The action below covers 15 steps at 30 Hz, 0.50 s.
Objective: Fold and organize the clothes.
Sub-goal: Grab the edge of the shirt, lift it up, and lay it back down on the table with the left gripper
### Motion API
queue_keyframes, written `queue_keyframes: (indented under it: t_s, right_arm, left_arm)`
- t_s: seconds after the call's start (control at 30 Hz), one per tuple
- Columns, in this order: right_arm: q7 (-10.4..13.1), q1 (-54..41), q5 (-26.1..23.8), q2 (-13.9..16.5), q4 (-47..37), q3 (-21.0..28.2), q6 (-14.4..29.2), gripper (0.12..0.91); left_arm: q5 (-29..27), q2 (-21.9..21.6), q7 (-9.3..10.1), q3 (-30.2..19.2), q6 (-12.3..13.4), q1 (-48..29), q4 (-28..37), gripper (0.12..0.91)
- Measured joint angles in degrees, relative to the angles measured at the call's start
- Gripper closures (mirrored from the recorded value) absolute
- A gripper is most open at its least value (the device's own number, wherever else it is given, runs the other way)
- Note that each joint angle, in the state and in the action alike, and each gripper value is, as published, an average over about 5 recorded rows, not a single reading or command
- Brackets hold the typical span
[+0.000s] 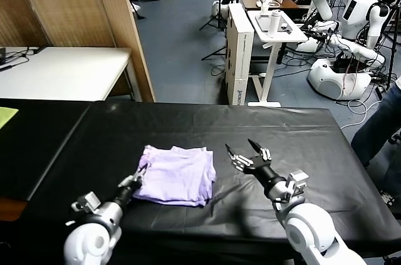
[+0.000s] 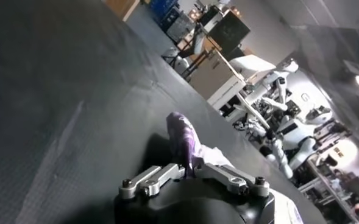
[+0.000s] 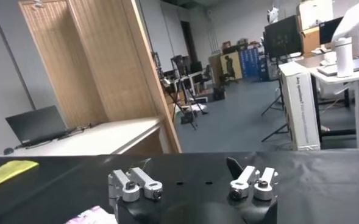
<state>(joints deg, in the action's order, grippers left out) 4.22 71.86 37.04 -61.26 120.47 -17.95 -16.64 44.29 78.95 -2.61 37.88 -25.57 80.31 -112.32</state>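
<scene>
Next, my left gripper releases the pinched edge of the lavender T-shirt once it is over the shirt's half nearer my right gripper (image 1: pixel 183 178).
The clothes are one lavender T-shirt (image 1: pixel 178 174), lying folded into a rough square on the black table (image 1: pixel 282 127). My left gripper (image 1: pixel 139 174) is at the shirt's left edge and shut on a pinch of the fabric. In the left wrist view a raised purple fold (image 2: pixel 182 131) runs down into the closed gripper (image 2: pixel 188 169). My right gripper (image 1: pixel 245 152) hovers just right of the shirt, open and holding nothing. The right wrist view shows that gripper (image 3: pixel 188 176) with its fingers spread wide, and a corner of the shirt (image 3: pixel 94 216) low beside it.
A yellow-green cloth (image 1: pixel 5 116) lies at the far left of the black cover. Behind it stand a white table (image 1: pixel 62 71) and a wooden partition (image 1: pixel 119 14). A white cart (image 1: pixel 276 27), other robots (image 1: pixel 351 39) and a person (image 1: pixel 382 121) are beyond the table.
</scene>
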Motion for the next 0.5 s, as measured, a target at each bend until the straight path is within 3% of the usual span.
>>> queue_keyframes:
  t_s: [0.23, 0.5]
  right_arm:
    - [0.01, 0.38, -2.23, -0.78, -0.93, -0.41, 0.62, 0.118]
    - [-0.18, 0.92, -2.46, -1.12, -1.55, -0.5, 1.27, 0.118]
  left_arm:
    - [-0.6, -10.04, 0.03, 4.89, 0.61, 0.39, -1.24, 0.853]
    - [1.34, -21.59, -0.35, 13.75, 1.23, 3.23, -1.82, 0.853]
